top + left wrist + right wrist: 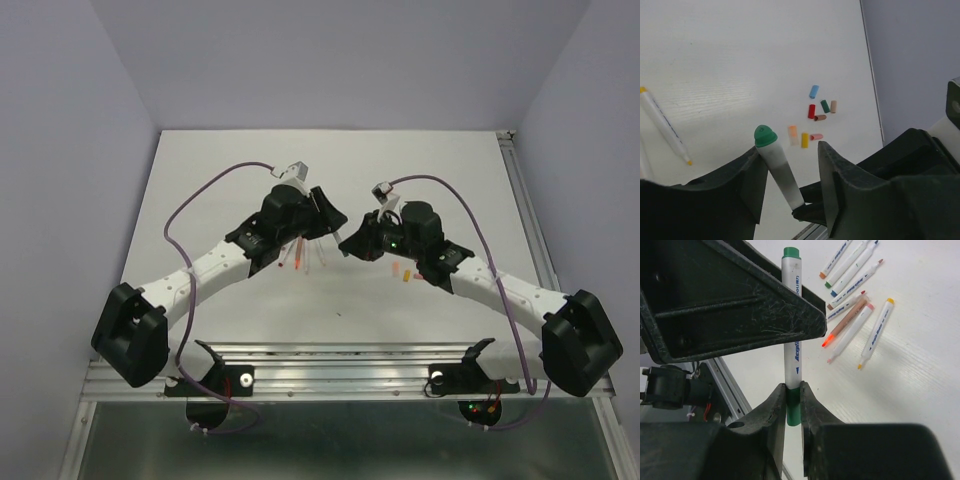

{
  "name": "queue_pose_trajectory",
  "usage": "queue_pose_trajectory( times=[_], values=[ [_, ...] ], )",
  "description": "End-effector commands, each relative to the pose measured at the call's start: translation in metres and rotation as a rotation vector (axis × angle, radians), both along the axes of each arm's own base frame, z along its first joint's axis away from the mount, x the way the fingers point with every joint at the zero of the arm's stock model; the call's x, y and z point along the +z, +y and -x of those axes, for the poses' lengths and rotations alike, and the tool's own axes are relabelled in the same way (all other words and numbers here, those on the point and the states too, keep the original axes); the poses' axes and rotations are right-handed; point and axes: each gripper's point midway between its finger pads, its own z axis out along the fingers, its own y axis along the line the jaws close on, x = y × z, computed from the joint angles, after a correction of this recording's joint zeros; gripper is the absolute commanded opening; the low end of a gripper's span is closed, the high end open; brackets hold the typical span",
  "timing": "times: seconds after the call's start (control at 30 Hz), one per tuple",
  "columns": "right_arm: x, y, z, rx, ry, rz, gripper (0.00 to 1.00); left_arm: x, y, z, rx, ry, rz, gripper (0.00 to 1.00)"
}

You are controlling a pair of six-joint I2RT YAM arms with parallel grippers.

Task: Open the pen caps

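The pen slants between my left gripper's open fingers, so they should close on the pen's body before my right gripper opens and retakes the lower green cap [793, 412].
A white pen [791, 315] stands upright above the table, and my right gripper [793, 390] is shut on the green cap [793, 410] at its lower end. The pen's other green end [765, 135] rises between the fingers of my left gripper [790, 150]. The barrel leans on the left finger [747, 172]. The right finger [832, 165] stands apart from it, so the jaws are open around the pen. In the top view both grippers [330, 225] [352, 243] meet at mid-table. Several loose caps [811, 111] lie on the table.
Several uncapped white pens [850, 315] lie fanned out on the table under the left arm, seen in the top view as pens [300, 258]. Another pen [665, 125] lies at the left. Several caps [403, 273] lie near the right arm. A metal rail [340, 355] runs along the near edge.
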Motion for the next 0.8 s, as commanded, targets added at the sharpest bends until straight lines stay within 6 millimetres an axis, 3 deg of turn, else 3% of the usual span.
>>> queue_pose_trajectory(
  times=[0.0, 0.17, 0.3, 0.33, 0.43, 0.57, 0.77],
  values=[
    [0.022, 0.007, 0.01, 0.044, -0.054, -0.073, 0.04, 0.02, -0.01, 0.004, -0.025, -0.042, 0.074, 0.46],
    [0.021, 0.005, 0.005, 0.013, -0.055, -0.061, 0.04, 0.018, -0.011, 0.006, -0.027, -0.025, 0.086, 0.0],
    [0.019, 0.005, 0.002, -0.001, -0.042, -0.045, 0.15, 0.018, -0.011, 0.007, -0.022, -0.017, 0.097, 0.0],
    [0.015, 0.004, 0.001, -0.007, -0.029, -0.033, 0.3, 0.019, -0.009, 0.006, -0.004, -0.02, 0.1, 0.0],
    [0.013, 0.003, 0.0, -0.016, -0.023, -0.025, 0.6, 0.023, -0.005, 0.007, 0.024, -0.023, 0.136, 0.0],
    [0.012, 0.007, 0.003, 0.019, -0.017, -0.02, 0.66, 0.029, -0.003, 0.008, 0.04, -0.04, 0.159, 0.0],
    [0.011, 0.014, 0.006, 0.057, -0.002, -0.027, 0.66, 0.03, 0.0, 0.006, 0.064, -0.04, 0.165, 0.0]
  ],
)
